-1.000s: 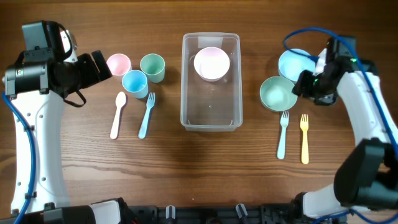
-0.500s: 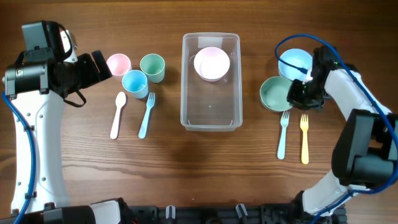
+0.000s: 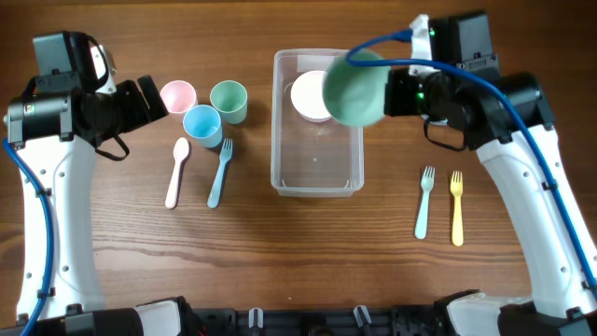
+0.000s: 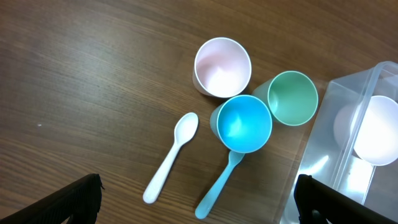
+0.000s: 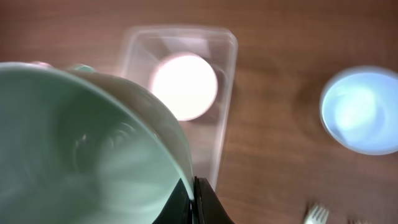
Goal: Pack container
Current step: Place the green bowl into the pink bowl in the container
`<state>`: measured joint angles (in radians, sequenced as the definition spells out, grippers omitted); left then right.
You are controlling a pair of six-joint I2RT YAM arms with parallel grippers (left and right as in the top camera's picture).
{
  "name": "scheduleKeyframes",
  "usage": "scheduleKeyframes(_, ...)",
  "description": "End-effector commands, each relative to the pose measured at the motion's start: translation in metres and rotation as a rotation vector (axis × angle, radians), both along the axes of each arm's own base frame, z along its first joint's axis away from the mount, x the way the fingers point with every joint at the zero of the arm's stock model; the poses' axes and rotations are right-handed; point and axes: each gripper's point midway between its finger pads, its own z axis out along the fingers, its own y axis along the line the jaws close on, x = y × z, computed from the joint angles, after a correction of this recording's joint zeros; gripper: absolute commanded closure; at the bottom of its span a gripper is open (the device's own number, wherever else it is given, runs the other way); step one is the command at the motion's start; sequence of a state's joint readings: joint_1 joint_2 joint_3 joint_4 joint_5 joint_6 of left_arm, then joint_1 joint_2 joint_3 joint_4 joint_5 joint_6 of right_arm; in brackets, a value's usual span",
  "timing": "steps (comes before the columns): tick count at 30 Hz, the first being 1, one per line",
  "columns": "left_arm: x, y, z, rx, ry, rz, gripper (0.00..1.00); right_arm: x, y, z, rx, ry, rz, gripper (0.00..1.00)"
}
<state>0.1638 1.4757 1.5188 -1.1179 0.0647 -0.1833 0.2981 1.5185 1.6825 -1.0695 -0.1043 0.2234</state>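
Note:
The robot's right gripper needs to set the green bowl down inside the pink bowl point(image 3: 319, 95) point(image 5: 185, 86) in the clear plastic container. The green bowl is raised over the container's edge.
The clear plastic container point(image 3: 315, 177) stands at the table's middle with a pink bowl point(image 3: 312, 95) inside its far end. My right gripper point(image 3: 390, 93) is shut on the rim of a green bowl point(image 3: 354, 90) and holds it raised over the container's far right edge. In the right wrist view the green bowl point(image 5: 87, 149) fills the left, pinched at the jaws point(image 5: 194, 202), with the container point(image 5: 227, 81) and pink bowl point(image 5: 185, 85) below. My left gripper point(image 3: 149, 98) is open and empty, left of the cups; its fingertips point(image 4: 199, 199) frame the left wrist view.
Pink point(image 3: 177, 95), blue point(image 3: 201, 122) and green point(image 3: 229, 99) cups stand left of the container, with a white spoon point(image 3: 176, 173) and a blue fork point(image 3: 219, 173) in front. A blue fork point(image 3: 423, 202) and a yellow fork point(image 3: 456, 207) lie at right. A blue bowl point(image 5: 360, 110) shows in the right wrist view.
My right gripper closed on the green bowl, lifted it off the table and carried it left over the container. The left arm has not moved.

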Motion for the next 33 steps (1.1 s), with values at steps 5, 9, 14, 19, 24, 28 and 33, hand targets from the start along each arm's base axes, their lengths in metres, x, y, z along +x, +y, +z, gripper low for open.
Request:
scheduleKeyframes(5, 0.003, 0.003, 0.005, 0.017, -0.012, -0.010, 0.00, 0.079, 0.030, -0.070, -0.102, 0.114, 0.081, 0.96)
scheduleKeyframes(9, 0.003, 0.003, 0.005, 0.018, -0.013, -0.010, 0.00, 0.107, 0.050, -0.145, -0.093, 0.207, 0.145, 0.96)
scheduleKeyframes(14, 0.003, 0.003, 0.005, 0.017, -0.012, -0.010, 0.00, 0.124, 0.057, -0.173, -0.087, 0.202, 0.145, 0.96)
scheduleKeyframes(19, 0.003, 0.003, 0.005, 0.017, -0.012, -0.010, 0.00, 0.134, 0.053, -0.182, -0.107, 0.186, 0.123, 0.96)
scheduleKeyframes(24, 0.003, 0.003, 0.005, 0.017, -0.012, -0.010, 0.00, 0.127, 0.049, -0.198, -0.133, 0.237, 0.120, 0.96)
scheduleKeyframes(28, 0.003, 0.003, 0.005, 0.017, -0.012, -0.010, 0.00, 0.134, 0.046, -0.196, -0.153, 0.210, 0.107, 0.72)
scheduleKeyframes(33, 0.003, 0.003, 0.005, 0.017, -0.012, -0.010, 0.00, 0.136, 0.054, -0.126, -0.125, 0.058, 0.185, 0.44)
